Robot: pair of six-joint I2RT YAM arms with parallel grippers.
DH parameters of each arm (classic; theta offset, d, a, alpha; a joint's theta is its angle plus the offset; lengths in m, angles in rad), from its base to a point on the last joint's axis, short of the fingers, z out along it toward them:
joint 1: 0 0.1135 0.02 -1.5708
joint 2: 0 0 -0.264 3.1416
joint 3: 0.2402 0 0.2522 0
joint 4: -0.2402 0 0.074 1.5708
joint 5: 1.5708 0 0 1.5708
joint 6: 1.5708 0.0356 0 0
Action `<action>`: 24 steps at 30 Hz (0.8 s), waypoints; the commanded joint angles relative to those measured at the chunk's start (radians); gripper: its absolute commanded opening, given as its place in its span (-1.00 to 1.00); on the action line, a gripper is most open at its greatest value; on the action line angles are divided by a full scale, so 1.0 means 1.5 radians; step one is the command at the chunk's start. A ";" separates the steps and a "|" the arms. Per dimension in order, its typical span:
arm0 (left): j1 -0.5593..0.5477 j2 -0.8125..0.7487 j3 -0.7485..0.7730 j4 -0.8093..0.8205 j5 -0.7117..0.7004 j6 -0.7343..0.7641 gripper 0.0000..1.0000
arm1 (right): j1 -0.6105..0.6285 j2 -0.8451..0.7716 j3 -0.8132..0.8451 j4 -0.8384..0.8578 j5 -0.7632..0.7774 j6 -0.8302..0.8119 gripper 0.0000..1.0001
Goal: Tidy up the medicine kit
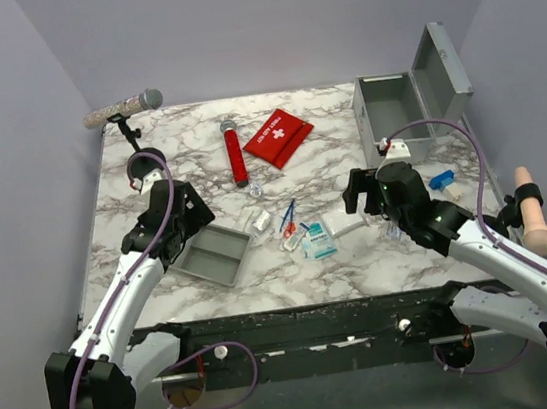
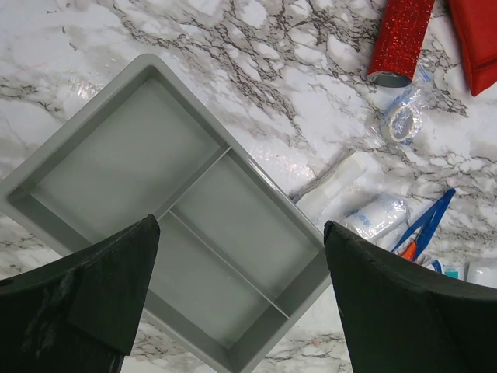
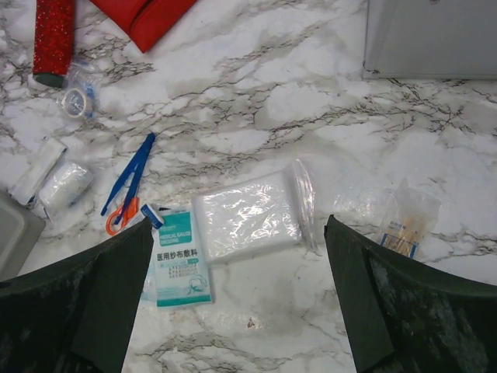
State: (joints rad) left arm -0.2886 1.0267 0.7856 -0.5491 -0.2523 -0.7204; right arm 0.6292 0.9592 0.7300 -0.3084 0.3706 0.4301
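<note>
The white pad fills the rest of the bag. So next my right gripper closes on the clear bag's empty end [image 1: 360,218] [image 3: 306,208], the one facing the swab packet.
The medicine kit [image 1: 393,113] stands at the back right, a grey metal box with its lid [image 1: 441,61] swung up; one corner [image 3: 431,39] shows in the right wrist view. My left gripper [image 2: 241,225] hovers open over the shallow grey tray [image 2: 155,202], nothing between its fingers. My right gripper [image 3: 238,225] hangs open above a clear bag with a white pad [image 3: 247,216] and a teal gauze packet [image 3: 180,256]. Seen from above, the left gripper [image 1: 192,237] is at the tray [image 1: 215,255] and the right gripper [image 1: 358,193] is left of the kit.
Loose on the marble lie a red glitter tube [image 1: 236,154], a red first-aid pouch [image 1: 278,135], blue tweezers [image 3: 128,183], a bandage roll [image 3: 66,186], a tape roll [image 3: 78,99] and a swab packet [image 3: 405,225]. A small blue item [image 1: 442,180] sits near the kit.
</note>
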 commanded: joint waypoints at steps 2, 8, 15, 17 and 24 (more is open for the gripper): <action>-0.002 -0.023 -0.011 0.018 0.028 0.014 0.98 | 0.003 -0.005 0.010 -0.007 -0.013 -0.005 1.00; -0.002 -0.029 -0.016 0.040 0.045 -0.019 0.98 | 0.003 -0.002 0.003 -0.033 0.018 -0.005 1.00; -0.001 -0.145 -0.165 0.200 0.017 -0.105 0.98 | 0.003 -0.024 0.005 -0.041 -0.003 -0.009 1.00; 0.000 -0.169 -0.161 0.196 0.047 -0.080 0.98 | 0.003 -0.031 -0.002 -0.033 -0.017 -0.012 1.00; 0.001 -0.113 -0.063 0.060 0.022 -0.001 0.98 | 0.003 -0.035 -0.029 0.002 -0.074 0.004 1.00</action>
State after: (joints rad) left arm -0.2886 0.8089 0.6056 -0.3637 -0.1898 -0.7784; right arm 0.6292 0.9142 0.7231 -0.3359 0.3286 0.4259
